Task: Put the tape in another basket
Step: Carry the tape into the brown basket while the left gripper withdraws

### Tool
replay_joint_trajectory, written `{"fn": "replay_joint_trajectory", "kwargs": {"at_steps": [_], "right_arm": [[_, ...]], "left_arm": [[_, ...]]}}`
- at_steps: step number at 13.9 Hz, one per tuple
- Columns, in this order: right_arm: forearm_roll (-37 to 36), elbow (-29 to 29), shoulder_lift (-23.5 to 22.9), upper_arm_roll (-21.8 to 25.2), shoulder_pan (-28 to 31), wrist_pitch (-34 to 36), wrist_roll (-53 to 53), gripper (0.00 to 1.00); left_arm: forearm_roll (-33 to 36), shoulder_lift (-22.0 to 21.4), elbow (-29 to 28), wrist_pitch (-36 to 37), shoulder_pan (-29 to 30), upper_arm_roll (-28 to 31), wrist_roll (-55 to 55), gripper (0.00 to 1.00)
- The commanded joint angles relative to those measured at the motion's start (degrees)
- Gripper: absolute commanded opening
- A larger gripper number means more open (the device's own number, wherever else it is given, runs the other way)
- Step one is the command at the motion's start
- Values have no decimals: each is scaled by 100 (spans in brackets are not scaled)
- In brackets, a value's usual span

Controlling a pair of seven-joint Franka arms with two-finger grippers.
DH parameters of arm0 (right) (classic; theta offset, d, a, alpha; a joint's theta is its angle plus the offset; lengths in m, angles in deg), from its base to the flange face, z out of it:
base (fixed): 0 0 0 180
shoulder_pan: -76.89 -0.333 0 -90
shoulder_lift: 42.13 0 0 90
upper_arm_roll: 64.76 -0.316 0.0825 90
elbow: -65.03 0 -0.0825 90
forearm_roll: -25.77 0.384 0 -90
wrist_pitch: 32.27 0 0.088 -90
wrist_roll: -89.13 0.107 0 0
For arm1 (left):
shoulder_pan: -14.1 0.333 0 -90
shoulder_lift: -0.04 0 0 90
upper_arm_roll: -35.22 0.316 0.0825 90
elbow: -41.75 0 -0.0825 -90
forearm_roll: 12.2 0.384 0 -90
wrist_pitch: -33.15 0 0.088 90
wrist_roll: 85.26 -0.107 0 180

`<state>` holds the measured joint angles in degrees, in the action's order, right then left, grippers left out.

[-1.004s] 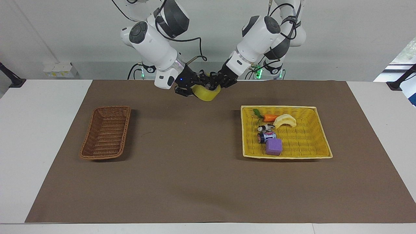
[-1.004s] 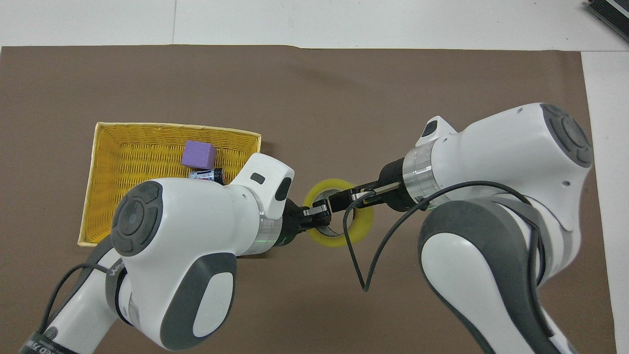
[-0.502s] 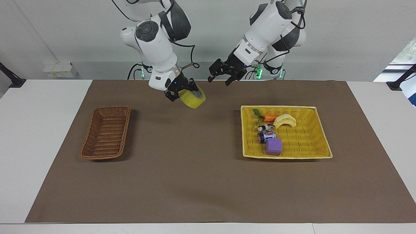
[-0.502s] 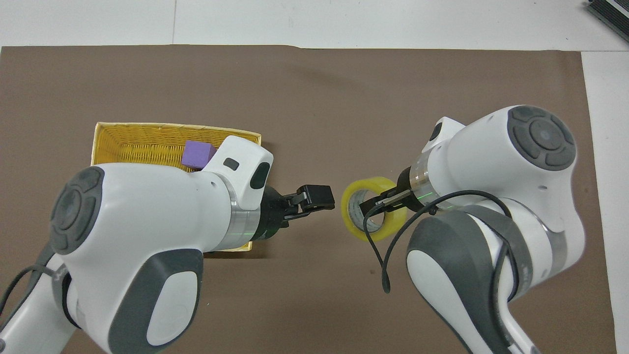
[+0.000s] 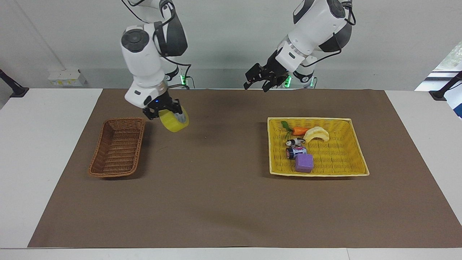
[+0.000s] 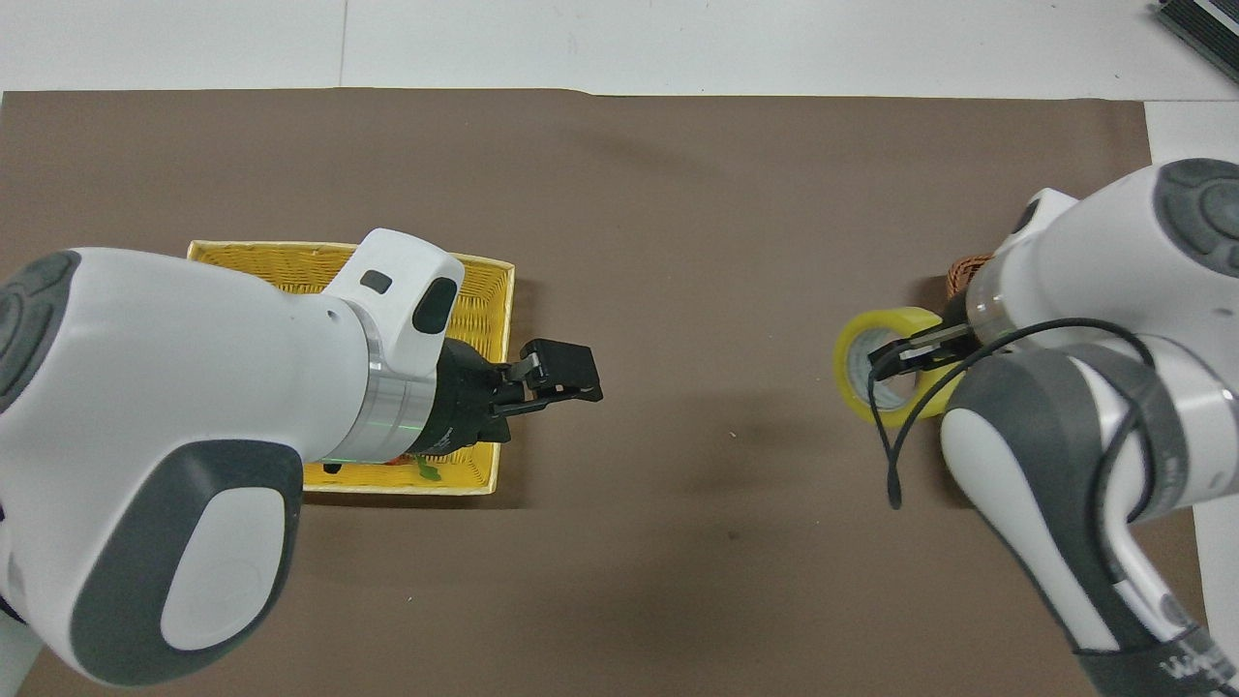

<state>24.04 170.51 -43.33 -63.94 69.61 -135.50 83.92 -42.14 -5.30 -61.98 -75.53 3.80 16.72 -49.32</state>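
Observation:
My right gripper should set the tape down inside the dark brown wicker basket (image 6: 1029, 343), near the basket's side that faces the yellow tray.
The tape (image 5: 175, 124) (image 6: 852, 334), a yellow roll, hangs tilted above the brown mat. My right gripper (image 5: 166, 113) (image 6: 895, 356) is shut on its wall, one finger inside the core. The roll is just beside the corner of the dark brown wicker basket (image 5: 117, 148) closest to the robots, not over it. In the overhead view only a sliver of the basket (image 6: 963, 274) shows past the right arm. My left gripper (image 5: 257, 86) (image 6: 571, 373) is open and holds nothing, raised over the mat beside the yellow tray.
The rectangular yellow tray (image 5: 350, 148) (image 6: 484, 281) at the left arm's end holds a purple cube (image 5: 304, 163), a carrot (image 5: 299, 130), a pale banana-like piece (image 5: 316, 133) and small toys. A brown mat covers the table.
Both grippers held the tape over the mat's middle; the left one let go, opened and drew back up. The right arm carried the tape toward the brown basket.

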Motion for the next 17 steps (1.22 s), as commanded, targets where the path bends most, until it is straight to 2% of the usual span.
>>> {"fn": "replay_joint_trajectory", "kwargs": {"at_steps": [1, 4, 6, 8, 10, 12, 13, 14, 17], "right_arm": [[-117, 17, 15, -56, 849, -13, -769, 0], [-493, 69, 15, -56, 1483, -144, -1569, 0], [-714, 157, -55, -56, 1721, -346, -1685, 0], [-1012, 349, -152, -47, 1862, -627, -1668, 0], [-1057, 753, -196, -47, 1994, -1205, -1546, 0], [-1057, 992, -362, -56, 1994, -1550, -1038, 0], [-1057, 1001, -572, -56, 1994, -1777, -1044, 35], [-1066, 992, -661, -56, 2020, -1954, -1235, 99], [-1066, 633, -750, -56, 1994, -1842, -1342, 100]], "left_arm": [[496, -11, 308, 495, 81, -14, 26, 100], [717, 50, 730, 1084, 432, -14, -9, 100], [1085, 42, 906, 1287, 512, -14, -35, 100], [1445, 51, 1056, 1577, 625, 13, -44, 100], [1840, 42, 1065, 1648, 714, 21, -44, 100], [2000, 42, 1048, 1657, 740, 170, -122, 100], [2001, 33, 1030, 1657, 758, 275, -236, 100], [2001, 24, 995, 1666, 828, 311, -377, 100], [2009, 24, 986, 1736, 1057, 311, -589, 100]]}}
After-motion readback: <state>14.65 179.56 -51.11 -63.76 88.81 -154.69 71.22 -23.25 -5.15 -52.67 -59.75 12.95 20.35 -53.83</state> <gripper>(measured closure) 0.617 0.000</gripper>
